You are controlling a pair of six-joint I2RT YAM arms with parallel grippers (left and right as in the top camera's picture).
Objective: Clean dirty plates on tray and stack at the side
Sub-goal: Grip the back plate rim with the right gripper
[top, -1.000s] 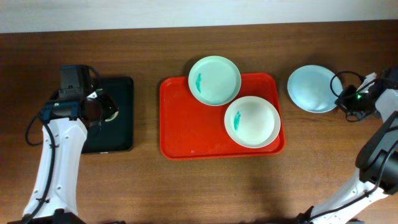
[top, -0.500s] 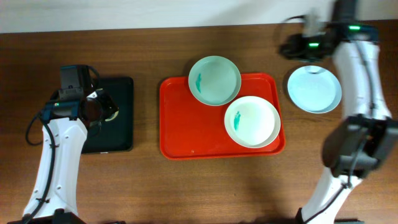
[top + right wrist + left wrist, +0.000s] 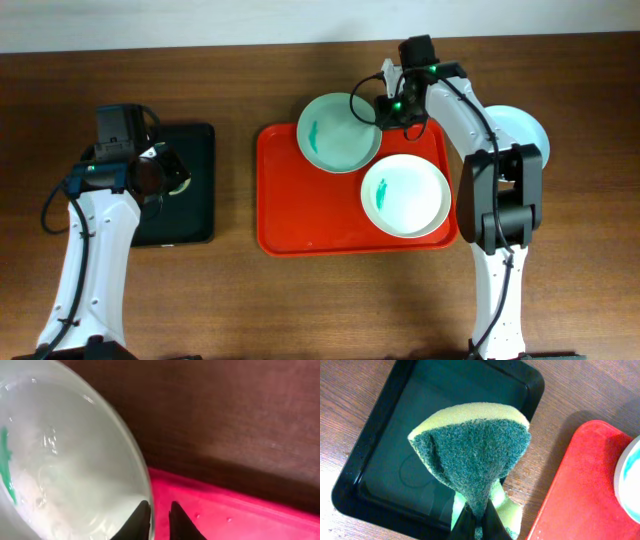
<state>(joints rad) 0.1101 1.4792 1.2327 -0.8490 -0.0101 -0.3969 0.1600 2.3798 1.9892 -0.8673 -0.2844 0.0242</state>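
Observation:
The mint plate juts past the orange-red tray's back rim, so my right gripper will retake the plate by its edge (image 3: 378, 128) and draw it inside for wiping.
The pale mint plate (image 3: 335, 135) with a teal smear rests on the back rim of the orange-red tray (image 3: 300, 210). The white plate (image 3: 404, 195), also smeared, lies in the tray's right part. The light blue plate (image 3: 527, 128) lies on the table to the right, partly behind the arm. My right gripper (image 3: 383, 112) straddles the mint plate's right rim (image 3: 65, 460), its fingers (image 3: 159, 510) nearly together, with the tray (image 3: 240, 515) beneath. My left gripper (image 3: 479, 530) is shut on a green-and-yellow sponge (image 3: 475, 455) above the black tray (image 3: 380, 460).
The smaller black tray (image 3: 195, 200) lies at the left, a hand's width from the orange-red tray. The right arm stretches over the table from the right front across to the tray's back edge. Bare wood surrounds both trays.
My right arm has swung from the far right, past the blue plate, to the mint plate's right rim. The mint plate has shifted slightly left. The left arm has not moved.

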